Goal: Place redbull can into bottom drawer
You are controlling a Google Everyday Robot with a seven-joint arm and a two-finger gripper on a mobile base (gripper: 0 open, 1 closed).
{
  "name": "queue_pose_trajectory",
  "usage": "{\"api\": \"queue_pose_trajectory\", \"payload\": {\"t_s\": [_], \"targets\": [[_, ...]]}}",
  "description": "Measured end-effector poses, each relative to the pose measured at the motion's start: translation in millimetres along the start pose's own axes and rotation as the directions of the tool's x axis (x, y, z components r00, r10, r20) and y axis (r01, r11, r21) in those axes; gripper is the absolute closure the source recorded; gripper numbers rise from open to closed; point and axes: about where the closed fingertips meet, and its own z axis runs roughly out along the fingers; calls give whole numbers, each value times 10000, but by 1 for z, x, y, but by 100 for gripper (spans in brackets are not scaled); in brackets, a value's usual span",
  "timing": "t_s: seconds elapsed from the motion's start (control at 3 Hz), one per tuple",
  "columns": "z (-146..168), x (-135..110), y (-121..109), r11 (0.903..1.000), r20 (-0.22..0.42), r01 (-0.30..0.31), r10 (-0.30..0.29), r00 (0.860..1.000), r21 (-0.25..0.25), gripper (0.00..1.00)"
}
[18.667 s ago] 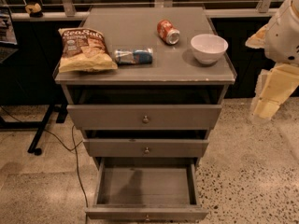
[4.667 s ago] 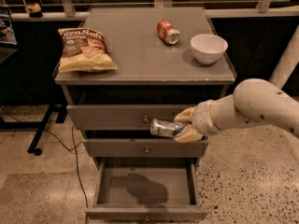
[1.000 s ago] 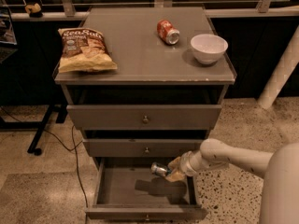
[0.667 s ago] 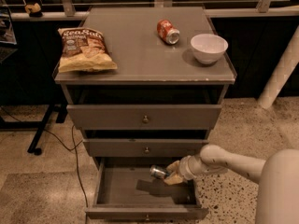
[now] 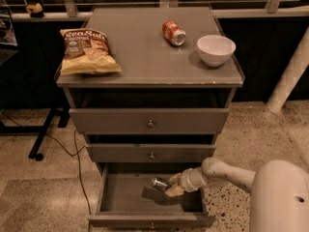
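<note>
Next, I move my gripper to release the redbull can on the bottom of the open bottom drawer (image 5: 159,193), close to the middle of it.
The bottom drawer (image 5: 120,196) is pulled open at the foot of the grey cabinet. My gripper (image 5: 172,185) reaches into it from the right, over the drawer's right half. It is shut on the redbull can (image 5: 160,182), which lies tilted with a shiny silver end pointing left, a little above the drawer floor. Its shadow falls on the floor below it.
On the cabinet top lie a chip bag (image 5: 88,50), a red-orange can (image 5: 174,33) on its side and a white bowl (image 5: 216,49). The two upper drawers (image 5: 150,122) stand slightly open. A white pillar (image 5: 289,76) is at the right, a cable (image 5: 77,153) on the floor at the left.
My gripper has moved far down and left with the can, from the cabinet top into the bottom drawer.
</note>
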Motion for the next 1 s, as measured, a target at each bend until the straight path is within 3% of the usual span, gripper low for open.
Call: {"api": "queue_pose_trajectory", "payload": {"t_s": [0.33, 1.0], "targets": [[24, 10, -2, 9998, -194, -178, 176, 9997, -103, 100], [69, 35, -6, 9977, -1173, -537, 486, 9919, -407, 100]]}}
